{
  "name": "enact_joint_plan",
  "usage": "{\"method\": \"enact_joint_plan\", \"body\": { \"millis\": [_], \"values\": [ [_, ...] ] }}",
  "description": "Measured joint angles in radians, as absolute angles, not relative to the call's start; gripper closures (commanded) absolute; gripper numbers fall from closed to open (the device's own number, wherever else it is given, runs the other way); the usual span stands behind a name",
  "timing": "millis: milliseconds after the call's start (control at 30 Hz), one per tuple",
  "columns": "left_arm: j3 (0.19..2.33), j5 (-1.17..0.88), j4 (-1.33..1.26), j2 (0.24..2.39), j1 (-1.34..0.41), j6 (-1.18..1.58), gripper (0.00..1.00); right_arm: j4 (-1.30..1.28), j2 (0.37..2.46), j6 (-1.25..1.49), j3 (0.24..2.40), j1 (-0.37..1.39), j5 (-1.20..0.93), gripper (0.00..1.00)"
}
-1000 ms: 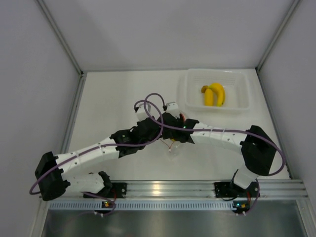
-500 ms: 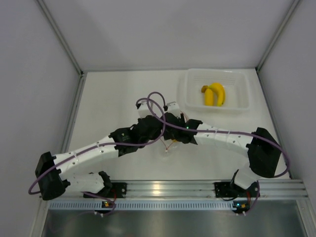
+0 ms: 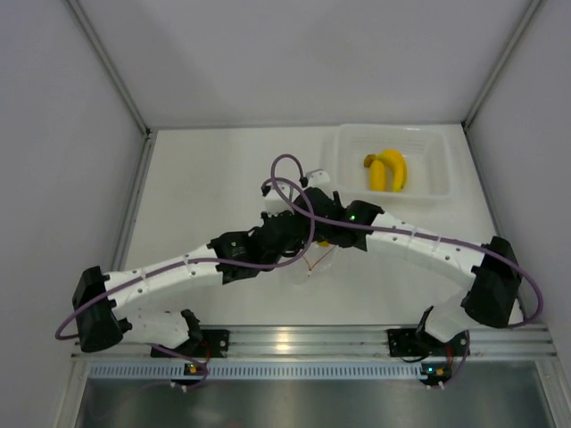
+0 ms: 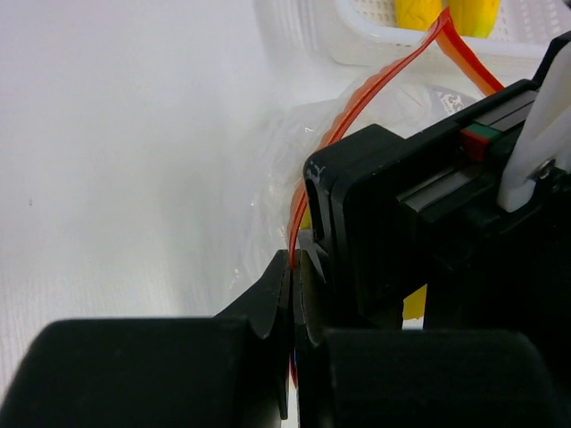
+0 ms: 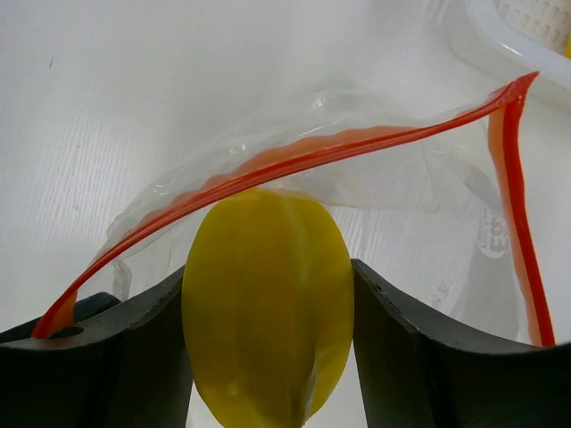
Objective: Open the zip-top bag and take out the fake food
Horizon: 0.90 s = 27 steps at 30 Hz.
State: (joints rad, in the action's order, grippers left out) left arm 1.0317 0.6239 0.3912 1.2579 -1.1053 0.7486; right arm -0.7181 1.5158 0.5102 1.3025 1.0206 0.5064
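My right gripper needs to put the yellow-green ridged fruit, now at the zip-top bag's mouth, down between the banana bunch and the clear tray's end (image 3: 422, 182).
The zip-top bag (image 5: 419, 187) is clear and crinkly, and its orange-red zipper strip (image 5: 294, 156) stands open in a loop. My left gripper (image 4: 294, 276) is shut on that strip, pinching its edge. My right gripper (image 5: 268, 330) is shut on the yellow-green ridged fruit (image 5: 266, 303), whose top sits at the bag's mouth, just under the strip. In the top view both grippers meet mid-table above the hanging bag (image 3: 314, 263). The yellow banana bunch (image 3: 388, 169) lies in the clear tray (image 3: 437, 192) at the far right.
The tray's near rim (image 4: 303, 36) lies just beyond the bag, with the banana bunch (image 4: 446, 13) behind it. The right arm's black wrist body (image 4: 428, 232) crowds the left gripper. Purple cables (image 3: 290, 178) loop over both wrists. Grey walls enclose the white table.
Both arms have shifted right and toward the far side, nearer the tray, carrying the bag and the fruit with them. Both grips are unchanged.
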Motion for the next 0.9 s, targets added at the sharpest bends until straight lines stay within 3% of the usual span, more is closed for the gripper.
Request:
{"method": "enact_joint_plan", "body": {
  "millis": [900],
  "values": [
    [0.968, 0.593, 0.284, 1.26, -1.046, 0.923, 1.0, -0.728, 1.209, 0.413, 1.257, 0.998, 0.212, 0.89]
  ]
}}
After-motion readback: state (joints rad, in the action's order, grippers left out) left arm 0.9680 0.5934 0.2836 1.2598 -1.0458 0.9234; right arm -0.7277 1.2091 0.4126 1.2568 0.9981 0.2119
